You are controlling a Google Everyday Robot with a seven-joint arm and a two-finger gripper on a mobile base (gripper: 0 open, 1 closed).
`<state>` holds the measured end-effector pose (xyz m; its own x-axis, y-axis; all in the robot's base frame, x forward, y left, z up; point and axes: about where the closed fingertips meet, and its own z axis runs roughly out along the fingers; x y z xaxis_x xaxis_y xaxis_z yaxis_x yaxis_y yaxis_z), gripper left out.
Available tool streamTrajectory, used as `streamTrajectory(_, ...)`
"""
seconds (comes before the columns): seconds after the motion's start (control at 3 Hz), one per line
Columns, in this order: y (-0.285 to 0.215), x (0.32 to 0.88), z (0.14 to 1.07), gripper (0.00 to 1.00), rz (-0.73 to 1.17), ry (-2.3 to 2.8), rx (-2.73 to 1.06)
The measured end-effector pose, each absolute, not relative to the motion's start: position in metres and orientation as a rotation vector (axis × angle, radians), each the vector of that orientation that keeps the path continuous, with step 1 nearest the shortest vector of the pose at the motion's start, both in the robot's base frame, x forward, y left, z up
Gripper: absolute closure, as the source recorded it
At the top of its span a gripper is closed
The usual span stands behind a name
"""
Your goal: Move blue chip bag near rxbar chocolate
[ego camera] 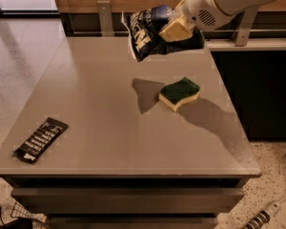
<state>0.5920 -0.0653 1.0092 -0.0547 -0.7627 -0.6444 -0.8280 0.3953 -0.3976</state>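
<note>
The robot's gripper needs to release the blue chip bag between the rxbar chocolate and the sponge [101, 122], next to the rxbar chocolate.
The blue chip bag [150, 30], dark blue and black foil with white lettering, hangs in the air above the far half of the table. My gripper [174, 31] is shut on its right side and holds it well clear of the surface; the bag's shadow falls beside the sponge. The rxbar chocolate [41, 139], a slim black wrapper with white text lines, lies flat near the table's front left corner, far from the bag.
A green and yellow sponge [179, 93] lies right of the table's middle, below the held bag. The grey table [109, 113] drops off at front and right edges. A metal rail [104, 18] runs behind it. A power strip [260, 217] lies on the floor.
</note>
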Motion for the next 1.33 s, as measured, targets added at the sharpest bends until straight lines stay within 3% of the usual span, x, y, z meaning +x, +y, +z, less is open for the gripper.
streamTrajectory(1.33, 0.029, 0.519, 0.877, 1.00, 0.267, 1.831, -1.788)
